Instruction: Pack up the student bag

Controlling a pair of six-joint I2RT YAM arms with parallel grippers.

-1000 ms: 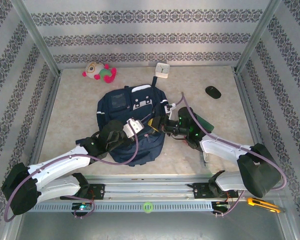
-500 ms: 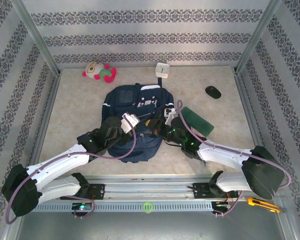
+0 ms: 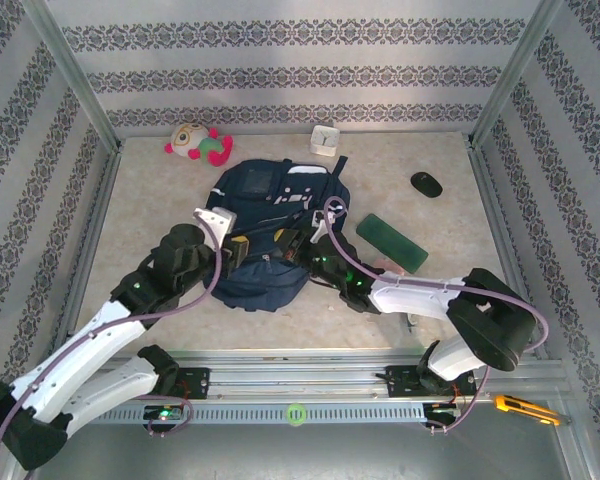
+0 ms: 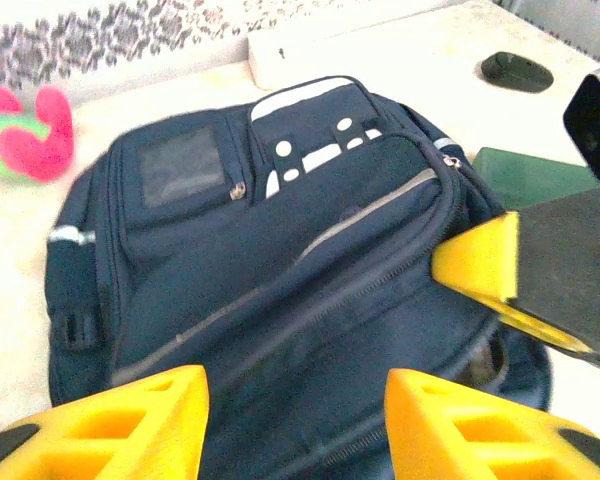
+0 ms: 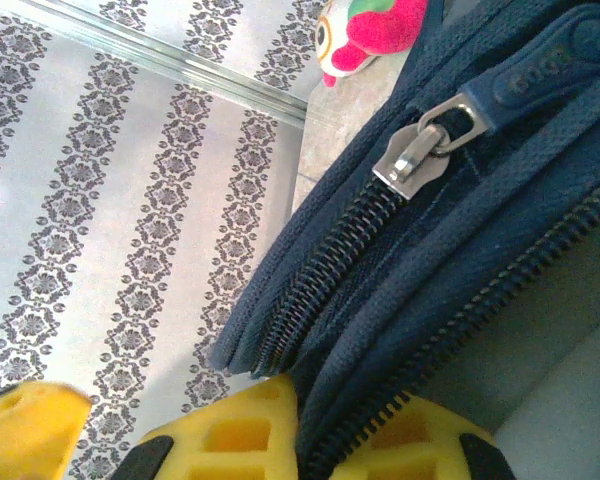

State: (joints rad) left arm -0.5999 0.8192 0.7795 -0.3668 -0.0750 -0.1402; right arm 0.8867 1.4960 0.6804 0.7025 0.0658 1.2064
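Note:
The bag's opening gapes only near my right gripper, so next my left gripper grabs the zipper pull (image 3: 265, 257) and pulls it along while my right gripper holds the edge of the opening.
The navy student bag (image 3: 270, 225) lies flat mid-table, front pockets up, and shows again in the left wrist view (image 4: 280, 240). My left gripper (image 3: 236, 250) hovers at the bag's near left side. It is open (image 4: 295, 425), its yellow fingers wide apart over the fabric and holding nothing. My right gripper (image 3: 296, 240) is shut on the bag's zippered opening edge (image 5: 315, 430), with fabric pinched between its fingers (image 5: 230, 440). A metal zipper pull (image 5: 425, 150) hangs just beyond. One right-gripper finger (image 4: 480, 265) presses the bag's right rim.
A green flat book (image 3: 392, 242) lies right of the bag. A plush toy (image 3: 198, 143) and a white box (image 3: 325, 138) sit at the back, a black mouse (image 3: 426, 183) at the back right. A yellow cutter (image 3: 520, 407) rests past the near rail.
The left gripper has opened, let go of the bag and drawn back to the left. The right gripper has moved left with the bag's edge; the bag has shifted toward the back.

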